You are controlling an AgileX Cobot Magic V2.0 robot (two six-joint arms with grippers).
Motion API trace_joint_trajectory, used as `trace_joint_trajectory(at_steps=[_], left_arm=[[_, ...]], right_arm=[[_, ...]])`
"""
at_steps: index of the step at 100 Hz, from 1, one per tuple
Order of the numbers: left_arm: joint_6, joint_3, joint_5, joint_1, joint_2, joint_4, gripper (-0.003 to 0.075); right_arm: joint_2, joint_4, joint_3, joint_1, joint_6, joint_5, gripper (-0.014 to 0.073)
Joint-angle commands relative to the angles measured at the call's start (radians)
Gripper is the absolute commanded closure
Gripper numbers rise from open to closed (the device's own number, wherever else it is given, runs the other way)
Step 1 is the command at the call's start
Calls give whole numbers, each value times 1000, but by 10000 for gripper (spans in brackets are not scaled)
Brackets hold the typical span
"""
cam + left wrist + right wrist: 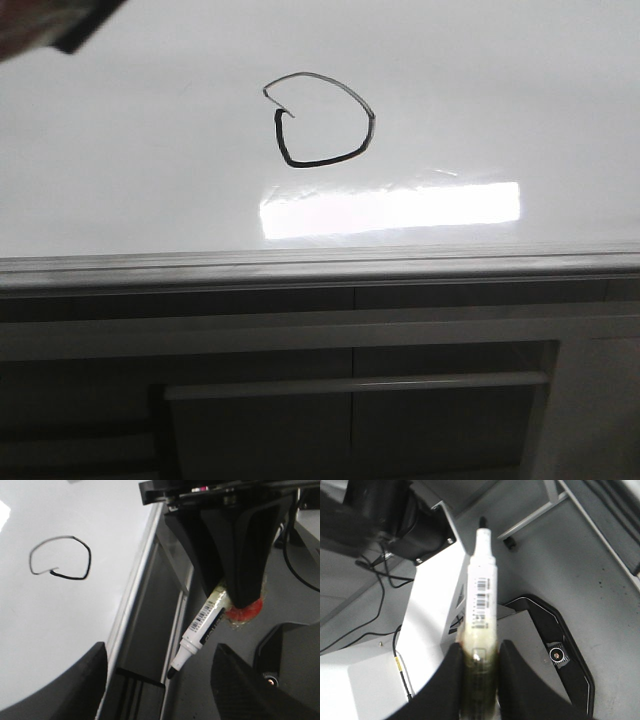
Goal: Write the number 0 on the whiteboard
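Observation:
Only the marker's black tip reaches my open left fingers; I need to move farther in, then close on the marker's white body (193, 636).
The number 0 (320, 163) is a lopsided black loop on the glossy whiteboard (120, 180), with a thick lower stroke and a thin grey upper stroke. The left wrist view also has the number 0 (70, 578) and the whiteboard (55, 625). My right gripper (479, 652) is shut on a white marker (481, 590), uncapped, with its black tip pointing away over the floor. From the left wrist, that marker (202, 625) hangs off the board's edge, tip down, apart from the board. My left gripper (160, 690) is open and holds nothing.
A grey metal edge strip (320, 265) borders the board's near side, above a dark cabinet front (350, 400). A bright rectangular reflection (390, 210) lies below the loop. A dark blurred object (80, 25) shows at the top left corner. Cables (380, 595) and a black base (560, 650) are on the floor.

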Motion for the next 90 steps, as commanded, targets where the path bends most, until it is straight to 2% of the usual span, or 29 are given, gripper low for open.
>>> trace_joint_trajectory(at_steps=[1, 13, 62, 90], left_arm=[[4, -32, 28, -1, 34, -32, 302], [4, -32, 86, -1, 65, -32, 302], [30, -32, 116, -1, 112, -19, 304], [30, -32, 116, -1, 147, -21, 434]], right_arm=[[-17, 44, -56, 32, -30, -37, 654], [9, 44, -87, 47, -33, -40, 654], [33, 107, -126, 52, -105, -20, 655], [33, 125, -126, 52, -122, 16, 655]])
